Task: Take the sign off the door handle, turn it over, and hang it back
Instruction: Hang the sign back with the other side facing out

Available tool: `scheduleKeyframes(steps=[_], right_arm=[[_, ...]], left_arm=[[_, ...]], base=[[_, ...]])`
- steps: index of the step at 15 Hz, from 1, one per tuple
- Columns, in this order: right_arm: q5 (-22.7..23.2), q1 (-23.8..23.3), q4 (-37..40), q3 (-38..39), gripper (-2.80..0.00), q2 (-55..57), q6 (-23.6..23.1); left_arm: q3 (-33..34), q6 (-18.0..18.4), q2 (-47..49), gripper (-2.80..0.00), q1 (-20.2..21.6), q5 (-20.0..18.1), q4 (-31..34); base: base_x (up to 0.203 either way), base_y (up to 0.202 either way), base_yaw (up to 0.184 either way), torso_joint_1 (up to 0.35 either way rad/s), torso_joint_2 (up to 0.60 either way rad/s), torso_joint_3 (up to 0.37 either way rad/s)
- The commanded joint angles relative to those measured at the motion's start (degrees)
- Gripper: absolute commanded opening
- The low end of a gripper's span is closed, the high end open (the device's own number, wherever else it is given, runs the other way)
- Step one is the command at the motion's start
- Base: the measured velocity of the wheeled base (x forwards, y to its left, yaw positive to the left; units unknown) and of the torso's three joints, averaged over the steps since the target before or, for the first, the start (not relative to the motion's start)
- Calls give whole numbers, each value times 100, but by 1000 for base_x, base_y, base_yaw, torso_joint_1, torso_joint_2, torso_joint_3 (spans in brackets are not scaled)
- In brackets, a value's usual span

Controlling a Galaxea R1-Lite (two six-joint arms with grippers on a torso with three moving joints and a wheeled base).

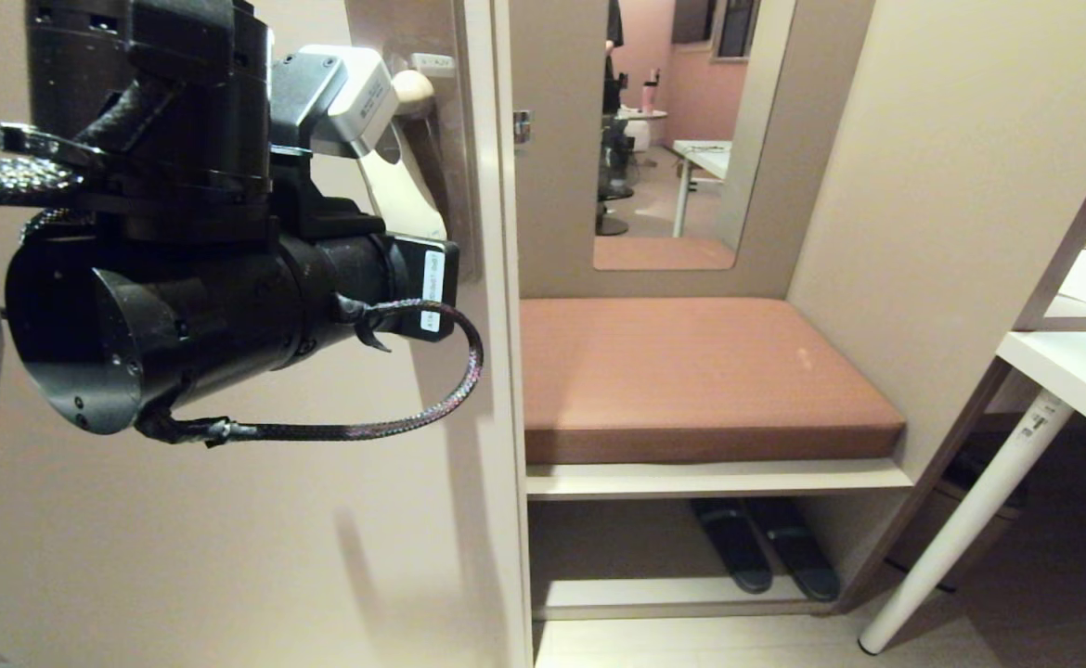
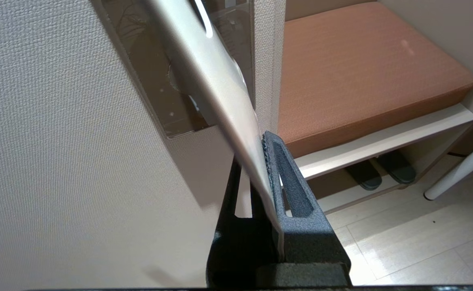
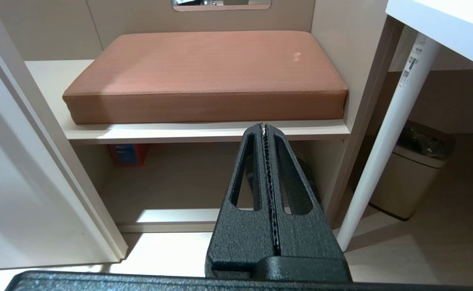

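Observation:
My left gripper will release the sign so it hangs below the door handle's lever, beside the tall metal plate [image 1: 355, 199].
The sign [image 2: 216, 81] shows its pale face almost edge-on and leans away from the door. My left gripper [image 2: 260, 161] is shut on the sign's lower end, one finger on each face. In the head view my left arm [image 1: 209, 278] fills the left side and hides the fingers. Past it, the sign [image 1: 404, 190] slants down below the door handle's [image 1: 413, 91] rounded cream end on the tall metal plate [image 1: 446, 148]. The wrist camera hides the sign's hole, so I cannot tell whether it is round the lever. My right gripper [image 3: 265, 129] is shut and empty, parked low before the bench.
The door edge [image 1: 497, 371] runs down the middle of the head view. Right of it is a niche with a brown cushion [image 1: 691, 371], a mirror [image 1: 673, 130] above and dark slippers [image 1: 766, 557] below. A white table with a slanting leg [image 1: 961, 520] and a bin [image 3: 410, 169] stand at the right.

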Motion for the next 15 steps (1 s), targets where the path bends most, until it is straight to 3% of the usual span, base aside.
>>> scheduleKeyframes(steps=[1, 15], right_arm=[[-1, 0, -2, 0, -280, 5, 1], [-1, 0, -2, 0, -280, 5, 1]], left_arm=[[6, -15, -63, -280, 9, 10, 11], [814, -259, -501, -280, 33, 1, 4]], base=[[0, 0, 0, 0, 0, 0], [0, 0, 0, 0, 0, 0]])
